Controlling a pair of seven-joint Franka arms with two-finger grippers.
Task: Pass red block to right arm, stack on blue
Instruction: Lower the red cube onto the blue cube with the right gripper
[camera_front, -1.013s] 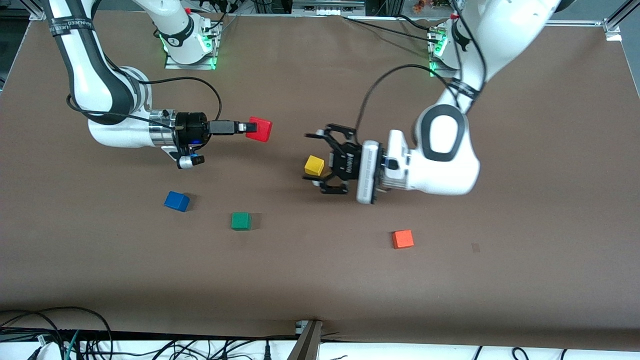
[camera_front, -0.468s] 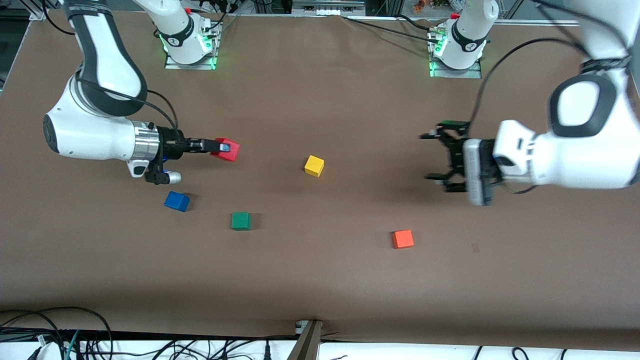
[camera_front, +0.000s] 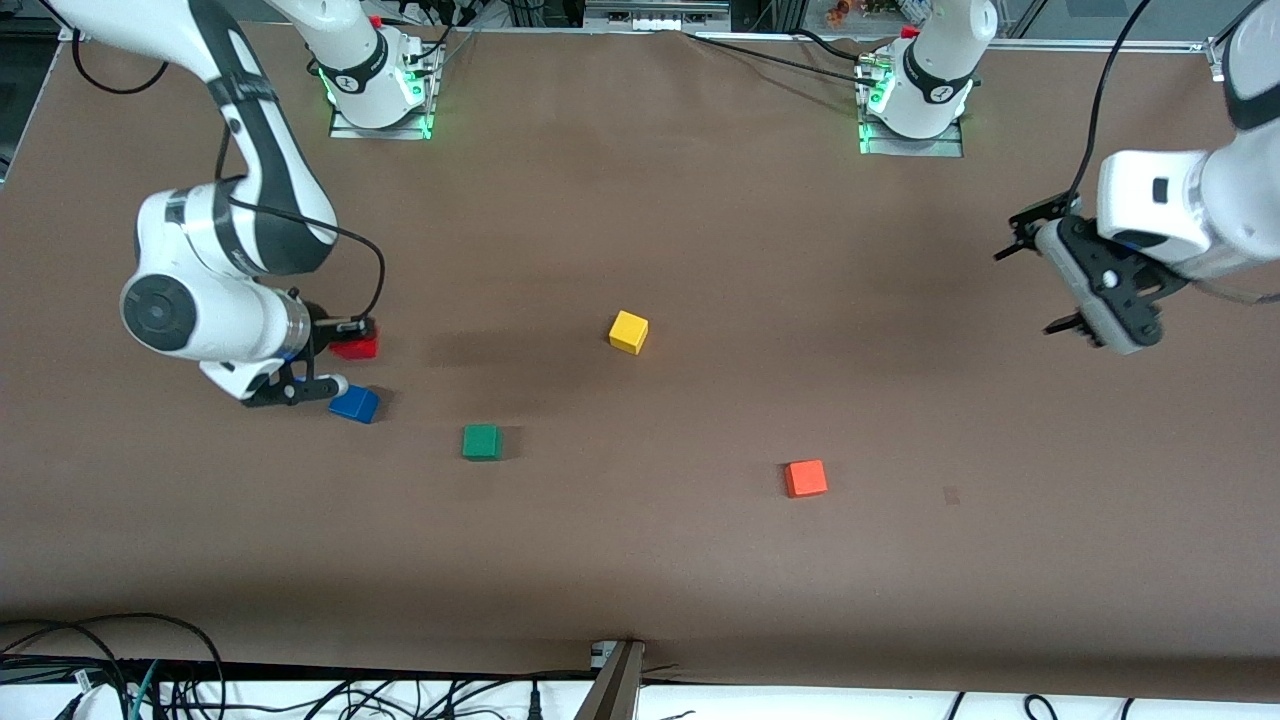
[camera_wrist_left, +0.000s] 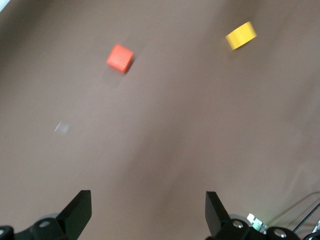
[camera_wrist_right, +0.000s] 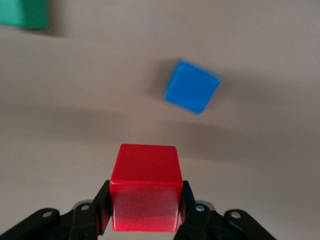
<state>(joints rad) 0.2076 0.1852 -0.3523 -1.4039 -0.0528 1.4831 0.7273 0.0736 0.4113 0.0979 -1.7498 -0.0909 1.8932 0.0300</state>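
Note:
I should use my right gripper to put the red block, held well above the level of the blue block, on top of the blue block (camera_front: 345, 394) (camera_wrist_right: 192, 88) near the green cube.
My right gripper (camera_front: 350, 338) is shut on the red block (camera_front: 356, 346), held in the air well above the level of the blue block (camera_front: 353, 403), which lies on the table at the right arm's end. In the right wrist view the red block (camera_wrist_right: 145, 192) sits clamped between the black fingers (camera_wrist_right: 102, 207), and the blue block (camera_wrist_right: 192, 93) lies on the table apart from it. My left gripper (camera_front: 1040, 270) is open and empty, raised over the left arm's end of the table; its fingertips (camera_wrist_left: 80, 212) show over bare table.
A green cube (camera_front: 481, 441) lies beside the blue block, toward the table's middle. A yellow cube (camera_front: 628, 331) lies near the centre. An orange cube (camera_front: 805, 478) lies nearer the front camera, toward the left arm's end.
My right gripper carried the red block from over mid-table toward the right arm's end, still well above the level of the blue block. My left gripper drew back, open, to the left arm's end.

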